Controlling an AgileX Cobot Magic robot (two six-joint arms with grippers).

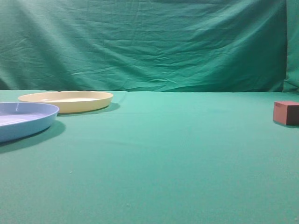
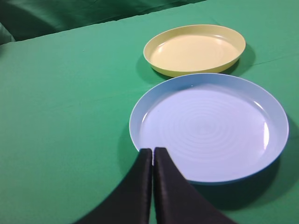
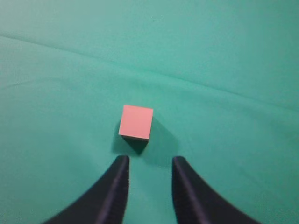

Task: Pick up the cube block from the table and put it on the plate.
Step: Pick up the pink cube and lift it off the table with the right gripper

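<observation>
My right gripper needs to go to the reddish-brown cube block next and close on its opposite sides [image 1: 286,113] [image 3: 136,123], with one finger along each.
The reddish-brown cube block [image 1: 286,112] rests on the green table [image 1: 159,154] at the far right. In the right wrist view the cube block [image 3: 136,122] lies just ahead of my open, empty right gripper [image 3: 149,161], slightly left of its gap. The pale yellow plate [image 1: 66,101] sits at the back left; it also shows in the left wrist view [image 2: 195,49]. My left gripper [image 2: 153,151] is shut and empty, over the near rim of the blue plate. Neither gripper shows in the exterior view.
A light blue plate [image 1: 23,120] lies at the left edge, in front of the yellow plate; it also shows in the left wrist view [image 2: 209,127]. A green cloth backdrop [image 1: 149,42] rises behind the table.
</observation>
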